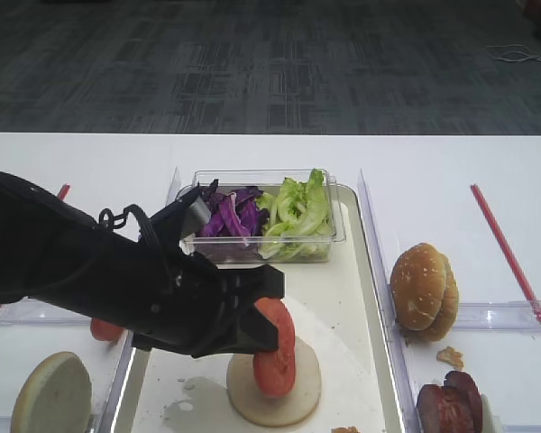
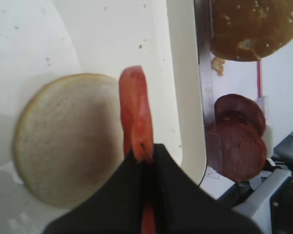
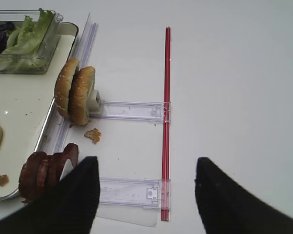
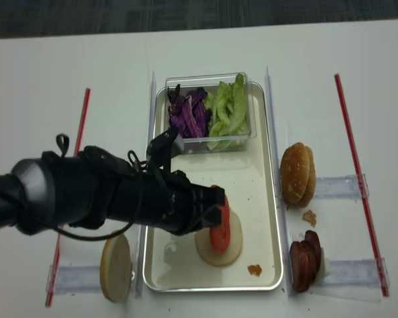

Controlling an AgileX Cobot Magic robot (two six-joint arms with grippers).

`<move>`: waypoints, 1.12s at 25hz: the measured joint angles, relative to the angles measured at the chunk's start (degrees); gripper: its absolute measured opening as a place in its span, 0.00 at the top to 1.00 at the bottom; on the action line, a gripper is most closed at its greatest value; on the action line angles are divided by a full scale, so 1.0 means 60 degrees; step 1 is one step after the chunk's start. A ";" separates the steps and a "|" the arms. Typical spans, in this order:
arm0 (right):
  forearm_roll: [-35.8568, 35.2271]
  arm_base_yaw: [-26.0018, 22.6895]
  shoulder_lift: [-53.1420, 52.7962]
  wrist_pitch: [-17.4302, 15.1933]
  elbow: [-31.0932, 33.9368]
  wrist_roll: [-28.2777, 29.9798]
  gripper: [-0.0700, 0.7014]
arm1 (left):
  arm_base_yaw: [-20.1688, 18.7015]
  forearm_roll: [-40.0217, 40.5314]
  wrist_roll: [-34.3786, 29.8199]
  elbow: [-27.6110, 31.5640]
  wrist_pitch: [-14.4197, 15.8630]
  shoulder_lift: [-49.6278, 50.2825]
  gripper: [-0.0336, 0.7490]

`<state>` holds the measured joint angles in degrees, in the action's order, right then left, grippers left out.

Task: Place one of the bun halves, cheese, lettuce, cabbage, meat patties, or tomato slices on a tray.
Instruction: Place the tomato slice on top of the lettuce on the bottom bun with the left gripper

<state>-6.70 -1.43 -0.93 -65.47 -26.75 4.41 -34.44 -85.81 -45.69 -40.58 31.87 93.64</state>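
Observation:
The tomato slice, now held on edge just over the bun half, will be let go by my left gripper, flat on the pale bun half (image 4: 225, 238) (image 2: 79, 134) that lies on the cream tray.
My left gripper (image 2: 145, 156) is shut on a bright red tomato slice (image 2: 135, 112), which it holds on edge. The slice (image 1: 276, 347) hangs just over a pale bun half (image 1: 275, 392) lying cut face up on the cream tray (image 1: 343, 298); I cannot tell whether they touch. My right gripper (image 3: 146, 168) is open and holds nothing. It is held back, out of the fixed cameras' sight, from the dark meat patties (image 3: 46, 168), which stand on edge right of the tray. Lettuce (image 1: 298, 212) and purple cabbage (image 1: 230, 215) fill a clear tub at the tray's far end.
Two sesame bun halves (image 1: 422, 290) stand on edge in a clear holder right of the tray. Another bun half (image 1: 52, 394) and a tomato slice (image 1: 104, 330) sit left of it. A red strip (image 3: 166, 122) joins two clear rails. Crumbs (image 3: 93, 135) lie by the buns.

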 joint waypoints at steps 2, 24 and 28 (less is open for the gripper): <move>0.0000 0.0000 0.0000 0.0000 0.0000 0.0000 0.29 | 0.0000 -0.0316 -0.0288 0.0000 0.0106 0.0120 0.96; 0.0000 0.0000 0.0000 0.0000 0.0000 0.0034 0.29 | 0.0000 -0.2104 -0.1712 0.0187 0.0696 0.0963 0.96; 0.0000 0.0000 0.0000 0.0000 0.0000 0.0043 0.29 | 0.0000 -0.2175 -0.1859 0.0187 0.0731 0.1150 0.96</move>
<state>-6.70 -1.43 -0.93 -65.47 -26.75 4.67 -34.44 -98.86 -56.84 -39.46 36.26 100.54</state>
